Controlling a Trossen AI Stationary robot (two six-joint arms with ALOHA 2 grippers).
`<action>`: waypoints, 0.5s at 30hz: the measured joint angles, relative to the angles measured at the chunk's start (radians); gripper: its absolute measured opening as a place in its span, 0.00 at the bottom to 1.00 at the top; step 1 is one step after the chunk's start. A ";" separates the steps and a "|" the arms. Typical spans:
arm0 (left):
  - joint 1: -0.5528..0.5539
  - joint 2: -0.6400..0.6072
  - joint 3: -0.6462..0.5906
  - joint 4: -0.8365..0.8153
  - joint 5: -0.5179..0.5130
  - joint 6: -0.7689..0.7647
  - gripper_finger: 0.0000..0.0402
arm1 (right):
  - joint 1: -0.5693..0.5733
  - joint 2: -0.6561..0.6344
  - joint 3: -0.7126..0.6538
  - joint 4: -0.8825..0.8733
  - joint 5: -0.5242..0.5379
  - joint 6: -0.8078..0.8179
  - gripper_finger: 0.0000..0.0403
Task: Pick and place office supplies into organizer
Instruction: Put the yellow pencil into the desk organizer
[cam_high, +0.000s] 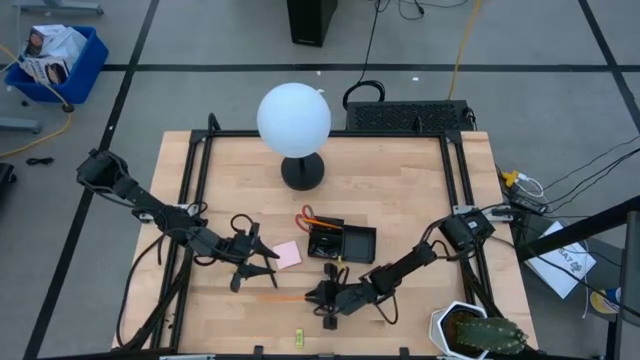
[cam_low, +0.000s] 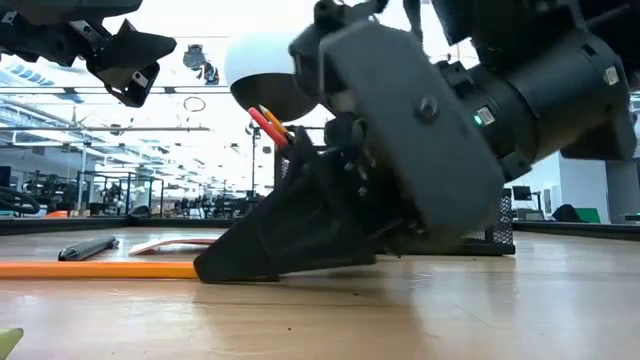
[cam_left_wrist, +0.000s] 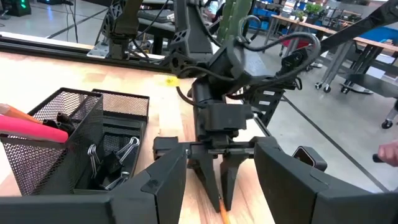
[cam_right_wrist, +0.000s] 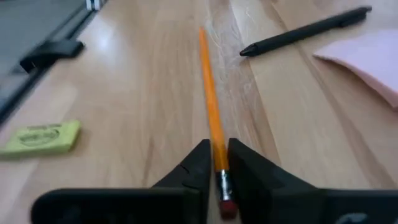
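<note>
My right gripper should open and take the pencil's body farther (cam_right_wrist: 215, 124) along before I lift it, because it pinches the pencil too near its eraser end.
An orange pencil (cam_right_wrist: 210, 93) lies flat on the table, and my right gripper (cam_right_wrist: 219, 163) is loosely around its eraser end. A black pen (cam_right_wrist: 305, 30), the pink sticky-note pad (cam_high: 287, 254) and a yellow-green eraser (cam_right_wrist: 40, 137) lie loose nearby. The black mesh organizer (cam_high: 342, 241) holds red-handled scissors (cam_high: 307, 215) and clips (cam_left_wrist: 118, 155). My left gripper (cam_left_wrist: 221, 152) is open and raised above the table beside the pad, facing the right gripper. My right gripper has the pencil's eraser end (cam_right_wrist: 221, 180) loosely between its two fingers. The fingers (cam_low: 225, 262) come in low from the table's right, slanting down and lying along the pencil. The pencil (cam_low: 100, 268) rests flat on the table, its long part running ahead of the fingertips.
A white globe lamp (cam_high: 293, 118) on a round black base (cam_high: 302, 172) stands at the far middle. A potted cactus (cam_high: 475, 335) sits at the near right corner. A black mesh box (cam_high: 410, 115) is behind the far edge.
</note>
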 joint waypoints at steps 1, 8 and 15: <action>0.000 0.000 0.000 0.000 0.000 0.001 0.49 | 0.000 0.000 -0.022 0.025 -0.003 0.014 0.16; 0.000 0.000 0.000 0.007 0.000 -0.002 0.49 | 0.002 0.054 -0.102 0.201 -0.023 -0.005 0.32; 0.000 0.000 0.000 0.007 0.000 -0.013 0.49 | -0.006 0.080 -0.081 0.231 -0.030 -0.038 0.31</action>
